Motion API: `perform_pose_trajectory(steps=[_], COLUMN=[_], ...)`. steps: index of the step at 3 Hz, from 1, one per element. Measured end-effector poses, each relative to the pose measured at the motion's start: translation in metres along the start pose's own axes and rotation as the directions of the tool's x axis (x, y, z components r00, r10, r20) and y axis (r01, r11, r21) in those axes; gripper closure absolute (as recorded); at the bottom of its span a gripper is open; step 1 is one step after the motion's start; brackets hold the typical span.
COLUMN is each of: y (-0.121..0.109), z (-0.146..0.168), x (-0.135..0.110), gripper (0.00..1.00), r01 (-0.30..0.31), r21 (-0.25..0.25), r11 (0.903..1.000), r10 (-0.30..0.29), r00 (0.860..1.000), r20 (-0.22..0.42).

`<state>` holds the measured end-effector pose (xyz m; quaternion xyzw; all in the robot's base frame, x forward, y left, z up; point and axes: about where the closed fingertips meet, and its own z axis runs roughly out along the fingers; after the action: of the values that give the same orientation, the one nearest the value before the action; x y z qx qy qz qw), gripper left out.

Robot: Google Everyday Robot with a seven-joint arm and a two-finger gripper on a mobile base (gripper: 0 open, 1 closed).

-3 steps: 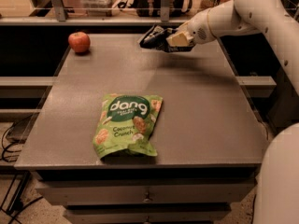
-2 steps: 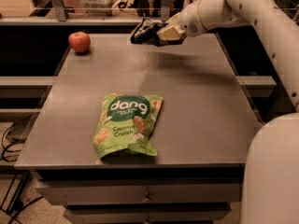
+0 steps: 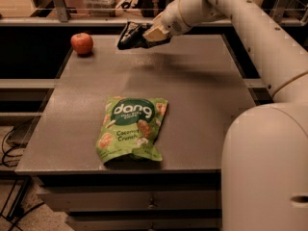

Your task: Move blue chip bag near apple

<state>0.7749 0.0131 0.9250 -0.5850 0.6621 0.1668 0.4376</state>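
The robot's gripper needs to release the blue chip bag, now hanging above the table's far part, on the grey table's far end, close up [image 3: 102, 48] against the apple.
The blue chip bag [image 3: 128, 35], dark and crinkly, hangs in the air above the far part of the table, held in my gripper [image 3: 144, 36], which is shut on its right end. The apple [image 3: 82, 43], small and red, sits on the table's far left corner, to the left of the bag and a short way apart from it. My white arm reaches in from the upper right.
A bright green "dang" bag [image 3: 131, 127] lies flat in the front middle of the grey table [image 3: 202, 100]. A shelf rail runs behind the table's far edge. My white base [image 3: 264, 172] fills the lower right.
My gripper has carried the blue chip bag leftward along the far side of the table, closer to the apple. The apple and green bag have not moved.
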Motion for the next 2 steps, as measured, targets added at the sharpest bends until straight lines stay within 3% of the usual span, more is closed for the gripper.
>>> perform_pose_trajectory(steps=[1,2], y=[0.0035,0.0067], z=[0.0269,0.0331], x=[-0.0077,-0.007], gripper=[1.0,1.0], r01=[-0.013,-0.023], r21=[0.059,0.051], r11=[0.9982,0.9984], r10=[0.013,0.024], r00=[1.0,1.0], r20=[-0.011,-0.01])
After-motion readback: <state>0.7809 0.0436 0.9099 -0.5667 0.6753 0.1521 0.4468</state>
